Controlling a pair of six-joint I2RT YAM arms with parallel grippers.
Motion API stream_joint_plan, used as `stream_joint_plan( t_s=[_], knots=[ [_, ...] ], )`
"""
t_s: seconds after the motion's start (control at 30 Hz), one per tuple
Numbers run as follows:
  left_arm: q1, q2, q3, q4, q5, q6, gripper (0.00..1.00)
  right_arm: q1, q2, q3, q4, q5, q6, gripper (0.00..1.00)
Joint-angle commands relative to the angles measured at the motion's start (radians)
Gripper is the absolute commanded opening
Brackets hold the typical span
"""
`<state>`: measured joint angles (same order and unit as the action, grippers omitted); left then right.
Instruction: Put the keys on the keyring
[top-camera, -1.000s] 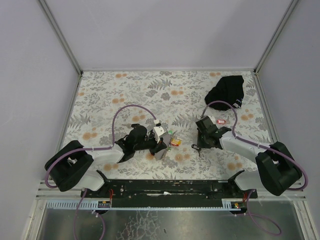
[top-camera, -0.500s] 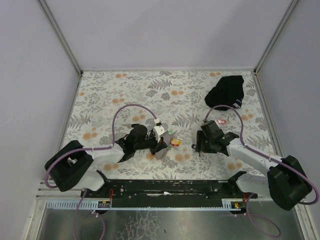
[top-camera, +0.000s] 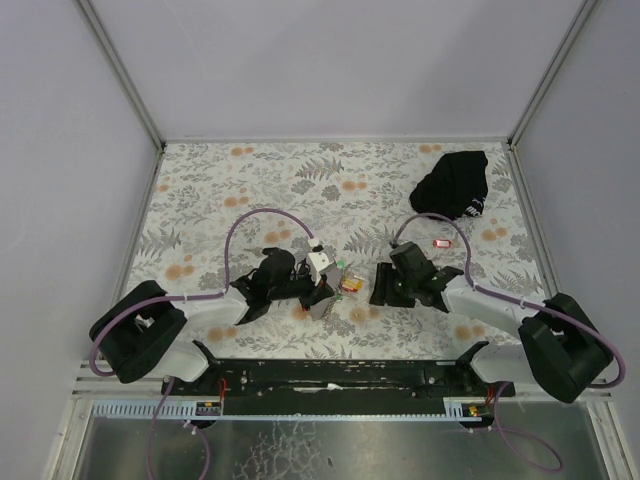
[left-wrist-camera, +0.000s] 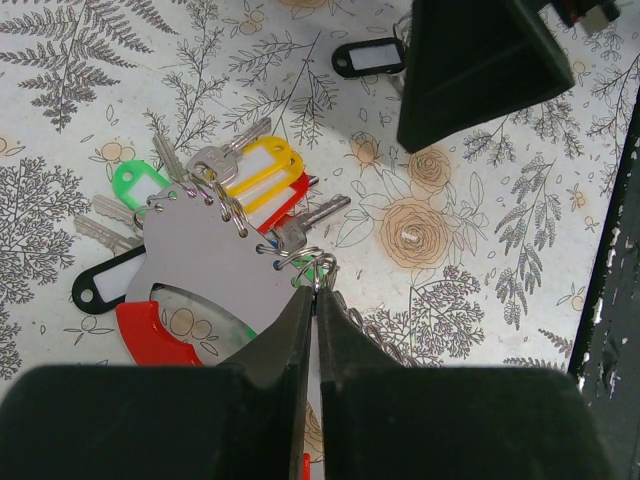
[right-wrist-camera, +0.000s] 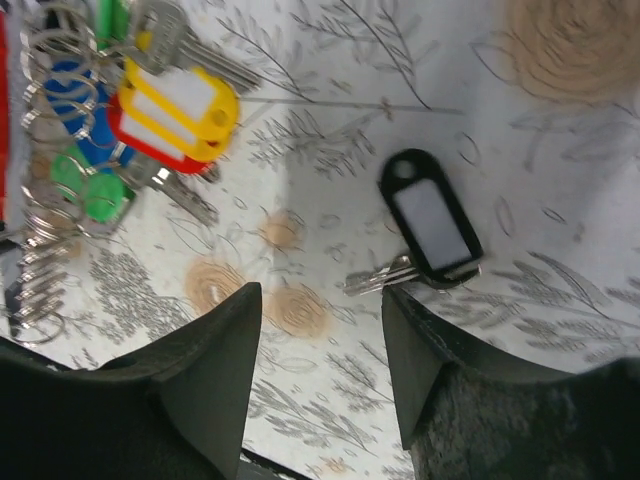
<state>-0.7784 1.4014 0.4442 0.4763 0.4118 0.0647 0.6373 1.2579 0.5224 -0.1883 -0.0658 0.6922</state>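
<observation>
The key with the black tag lies loose outside my right gripper's fingers, so I should move over and grab it by its small ring (right-wrist-camera: 466, 270) before going to the keyring.
My left gripper (left-wrist-camera: 317, 292) is shut on a wire ring of the keyring (left-wrist-camera: 205, 250), a grey strap with a red end lying on the flowered table. Keys with yellow (left-wrist-camera: 262, 170), green (left-wrist-camera: 138, 183) and black (left-wrist-camera: 105, 285) tags hang from its rings. A loose key with a black tag (right-wrist-camera: 430, 225) lies flat just ahead of my right gripper (right-wrist-camera: 322, 300), which is open with nothing between its fingers. From above, the left gripper (top-camera: 325, 292) and right gripper (top-camera: 383, 290) flank the bunch of keys (top-camera: 350, 283). Another loose key with a red tag (top-camera: 443, 243) lies farther back on the right.
A black cloth bundle (top-camera: 455, 183) lies at the back right corner. The black rail (top-camera: 340, 375) of the arm bases runs along the near edge. White walls close the table on three sides.
My right gripper has opened and swung left toward the bunch of keys; the black-tagged key now lies free on the table. The left gripper has stayed shut in place.
</observation>
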Motion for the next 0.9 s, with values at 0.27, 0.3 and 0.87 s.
stream_joint_plan(
  t_s=[0.27, 0.3, 0.87],
  knots=[
    [-0.006, -0.016, 0.025, 0.027, 0.010, 0.000, 0.00, 0.016, 0.230, 0.146, 0.049, 0.265, -0.050, 0.59],
    [-0.005, -0.016, 0.024, 0.027, 0.009, 0.001, 0.00, 0.013, 0.233, 0.158, 0.045, 0.264, -0.064, 0.59],
    [-0.006, -0.007, 0.031, 0.026, 0.018, 0.001, 0.00, -0.103, -0.069, 0.085, -0.141, 0.064, -0.204, 0.54]
  ],
)
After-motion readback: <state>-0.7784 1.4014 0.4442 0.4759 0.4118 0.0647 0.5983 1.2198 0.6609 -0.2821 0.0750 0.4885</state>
